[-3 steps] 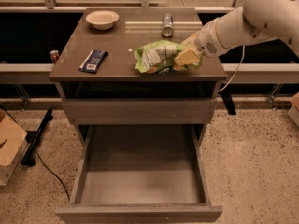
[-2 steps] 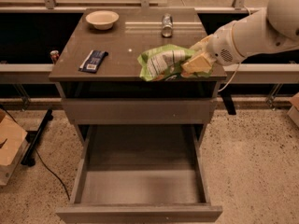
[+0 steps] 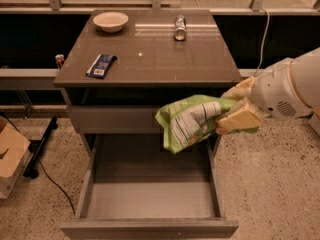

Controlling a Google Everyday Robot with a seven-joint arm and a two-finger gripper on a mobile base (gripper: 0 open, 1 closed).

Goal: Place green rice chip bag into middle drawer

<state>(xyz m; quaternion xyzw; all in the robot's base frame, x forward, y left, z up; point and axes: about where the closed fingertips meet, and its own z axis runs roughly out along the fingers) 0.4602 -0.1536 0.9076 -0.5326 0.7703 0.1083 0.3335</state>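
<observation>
Next, I release the green rice chip bag on the drawer's grey bottom, near its centre (image 3: 173,185) towards my arm. The bag now hangs above the open middle drawer.
The green rice chip bag (image 3: 192,120) is a crinkly light-green foil bag with white panels. My gripper (image 3: 234,110) is shut on its right end and holds it in the air, off the cabinet top, in front of the cabinet's right side. The bag hangs above the right rear part of the middle drawer (image 3: 150,199), which is pulled fully open, with a bare grey floor and low side walls. My white arm reaches in from the right edge of the view.
On the cabinet top (image 3: 165,59) lie a small dark-blue packet (image 3: 101,65), a pale bowl (image 3: 110,21) at the back left and a metal can (image 3: 179,28) on its side at the back. A closed grey drawer front (image 3: 112,119) sits above the open drawer. A cardboard box (image 3: 10,154) stands at the left on the floor.
The gripper has lifted the green bag off the cabinet top and carried it forward, past the front edge, to above the open drawer.
</observation>
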